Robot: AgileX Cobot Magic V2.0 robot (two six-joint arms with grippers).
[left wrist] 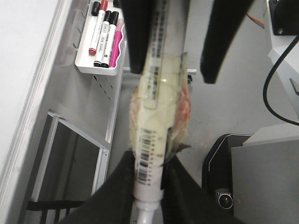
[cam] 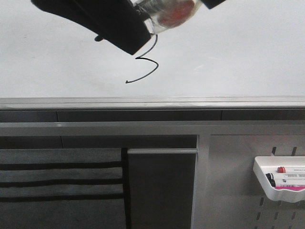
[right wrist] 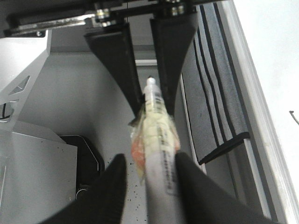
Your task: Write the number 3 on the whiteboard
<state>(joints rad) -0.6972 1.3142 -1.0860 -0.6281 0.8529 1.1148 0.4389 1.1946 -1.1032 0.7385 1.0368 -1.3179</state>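
Observation:
Next, the left gripper releases the white marker on the bare part of the whiteboard [cam: 26, 26] above the dark striped cloth.
The whiteboard [cam: 238, 57] fills the upper front view and carries a thin black number 3 [cam: 145, 64] with a long tail sweeping lower left. Just above it, my left gripper [cam: 136, 43] is shut on a white marker [cam: 167, 14] wrapped in yellowed tape with a red patch. The left wrist view shows its fingers [left wrist: 119, 186] clamping the barcoded barrel [left wrist: 149, 163]. My right gripper [right wrist: 152, 158] straddles the same marker [right wrist: 159, 154] while open: one finger touches the barrel, the other stands clear. Only a corner of it [cam: 214, 2] shows in the front view.
A grey metal rail [cam: 143, 102] runs under the board. Below it at the right is a perforated panel [cam: 238, 191] with a white tray [cam: 267, 171] of spare markers. A dark striped cloth [cam: 57, 181] hangs at lower left. A black device [left wrist: 224, 168] sits on the floor.

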